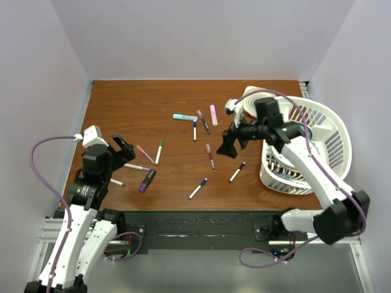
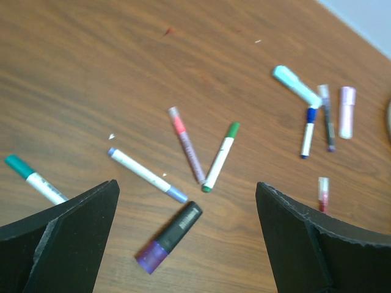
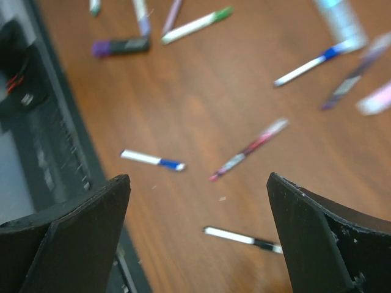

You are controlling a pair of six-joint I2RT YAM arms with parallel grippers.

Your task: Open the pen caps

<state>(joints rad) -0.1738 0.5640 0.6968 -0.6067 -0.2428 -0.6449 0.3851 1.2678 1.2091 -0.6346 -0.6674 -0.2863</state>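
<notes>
Next, my left gripper grips the white body's bottom end [image 1: 120, 184] on the teal-capped pen, leaving the teal cap free to pull off.
Several small marker pens lie scattered on the brown table [image 1: 171, 97], all with caps on. In the left wrist view I see a green cap [image 2: 233, 129], a teal cap [image 2: 15, 163], a lavender cap [image 2: 177, 195] and a black highlighter with a purple cap [image 2: 153, 256]. My left gripper [image 2: 186, 184] [image 1: 124, 155] hangs open above them and holds nothing. My right gripper [image 3: 198, 177] [image 1: 231, 141] is open over a red pen [image 3: 250, 148], a blue-capped pen [image 3: 171, 163] and a black-capped pen [image 3: 266, 244].
A white slatted basket [image 1: 330, 140] stands at the right edge behind the right arm, with a round beige thing [image 1: 249, 101] beside it. A teal highlighter [image 1: 184, 117] and a pink one [image 1: 213, 115] lie at mid-table. The black mounting rail [image 1: 195, 229] borders the near edge.
</notes>
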